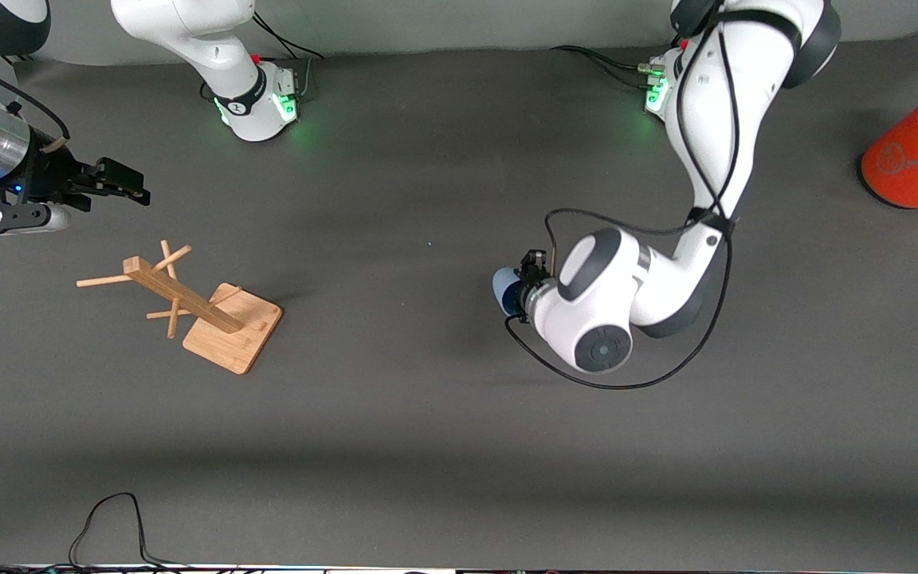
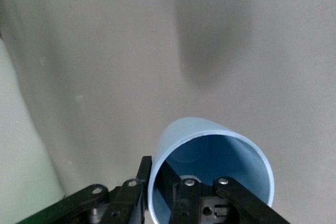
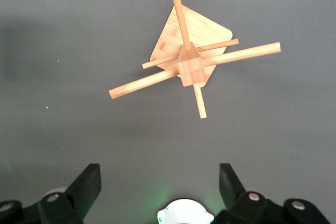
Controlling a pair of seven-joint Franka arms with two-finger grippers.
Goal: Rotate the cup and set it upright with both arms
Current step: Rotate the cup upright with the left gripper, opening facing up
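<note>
My left gripper is holding the light blue cup. It will let go of the cup between the peg rack and orange canister, nearer the rack (image 1: 487,282).
The light blue cup (image 1: 503,290) is near the middle of the table, mostly hidden by the left arm's wrist. In the left wrist view the cup (image 2: 185,131) turns its open mouth toward the camera. My left gripper (image 2: 157,176) is shut on the cup's rim, one finger inside the mouth and one against the outer wall. The left gripper (image 1: 529,275) is raised well above the table. My right gripper (image 1: 126,182) hangs open and empty at the right arm's end of the table, above the mat (image 3: 160,178).
A wooden peg rack (image 1: 202,304) stands on its square base under the right gripper's camera (image 3: 191,66). A large orange canister (image 1: 915,158) with a grey lid lies at the left arm's end. Black cables (image 1: 108,526) trail at the table's near edge.
</note>
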